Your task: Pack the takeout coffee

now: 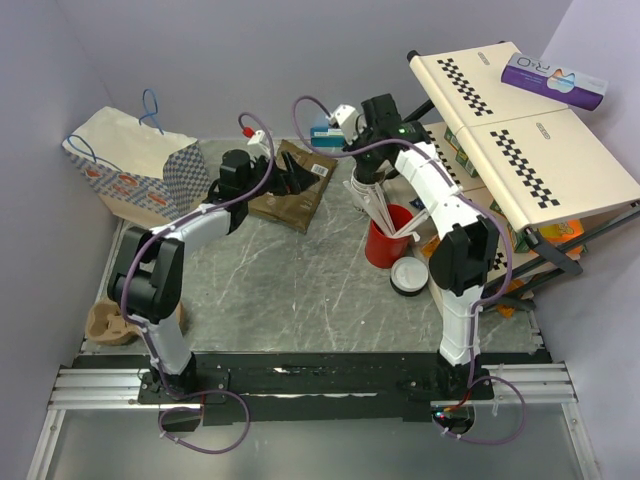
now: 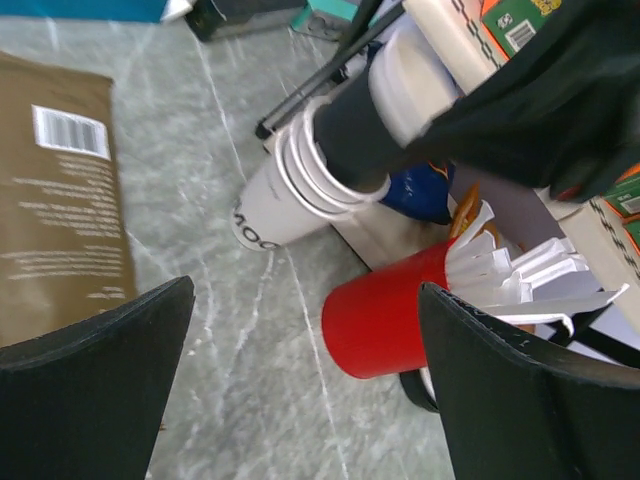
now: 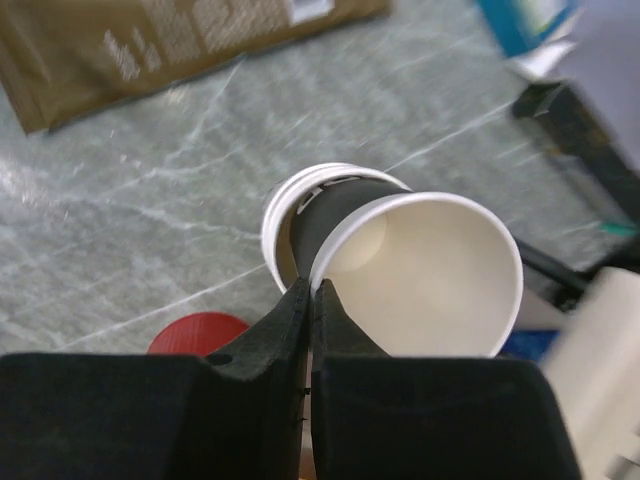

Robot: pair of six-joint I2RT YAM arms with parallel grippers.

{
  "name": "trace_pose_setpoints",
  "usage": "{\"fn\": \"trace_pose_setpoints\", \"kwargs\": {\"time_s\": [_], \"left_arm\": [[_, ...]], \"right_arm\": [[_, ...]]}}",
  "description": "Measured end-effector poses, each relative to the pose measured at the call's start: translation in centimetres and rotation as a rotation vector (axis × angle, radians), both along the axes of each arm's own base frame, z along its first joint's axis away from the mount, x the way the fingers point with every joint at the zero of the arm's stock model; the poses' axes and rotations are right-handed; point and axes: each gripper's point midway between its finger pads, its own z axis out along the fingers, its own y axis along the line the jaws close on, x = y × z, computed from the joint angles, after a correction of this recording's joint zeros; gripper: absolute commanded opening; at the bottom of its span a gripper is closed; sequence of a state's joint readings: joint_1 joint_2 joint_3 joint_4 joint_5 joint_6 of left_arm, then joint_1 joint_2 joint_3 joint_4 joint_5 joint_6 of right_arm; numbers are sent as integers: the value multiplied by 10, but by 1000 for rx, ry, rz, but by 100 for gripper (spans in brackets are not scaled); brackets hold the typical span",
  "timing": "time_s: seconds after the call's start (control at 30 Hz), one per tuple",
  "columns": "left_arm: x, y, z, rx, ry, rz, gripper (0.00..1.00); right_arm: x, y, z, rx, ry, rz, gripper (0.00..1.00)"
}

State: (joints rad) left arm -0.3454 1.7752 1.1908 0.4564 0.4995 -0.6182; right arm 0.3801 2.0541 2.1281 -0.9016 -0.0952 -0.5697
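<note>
Next, I set the lidless cup on the bare table [image 1: 297, 293] between the cardboard cup tray and white lid, using my right gripper.
No lidded takeout cup shows in any view. My right gripper [image 3: 312, 285] is shut on the white rim of a lidless cup [image 3: 430, 270] with a cream inside and a dark outer wall. It holds the cup partly out of the stack of white cups [image 3: 285, 200]. The stack leans on the table [image 2: 270, 200], under the right gripper [image 1: 362, 185]. A round white lid [image 1: 410, 275] lies on the table by the red cup of white sticks [image 1: 383, 245]. My left gripper [image 2: 305, 290] is open and empty above the table, over the brown bag [image 1: 315, 170] in the top view [image 1: 290, 180].
The red cup [image 2: 385, 315] stands close in front of the left gripper's right finger. A flat brown bag [image 2: 60, 200] lies at the back. A paper carrier bag [image 1: 130, 165] stands far left, a cardboard cup tray [image 1: 105, 322] near left. A checkered rack [image 1: 520, 140] with boxes fills the right.
</note>
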Motion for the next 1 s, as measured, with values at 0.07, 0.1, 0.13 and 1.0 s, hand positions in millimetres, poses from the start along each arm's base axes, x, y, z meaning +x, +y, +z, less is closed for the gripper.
{"fn": "trace_pose_setpoints", "kwargs": {"time_s": [0.07,0.1,0.13,1.0], "left_arm": [[0,-4,-4,-7,14,-7,99],[-1,-6,-4,-8,15,-12,100],[-1,-6,-3,-8,12,-15,99],[-123,142,174,215,-372,330,99]], "right_arm": [[4,2,18,11,-44,-2,0],[5,3,31,19,-75,-3,0],[6,3,42,26,-101,-4,0],[-240,111,83,8,-234,674,0]]}}
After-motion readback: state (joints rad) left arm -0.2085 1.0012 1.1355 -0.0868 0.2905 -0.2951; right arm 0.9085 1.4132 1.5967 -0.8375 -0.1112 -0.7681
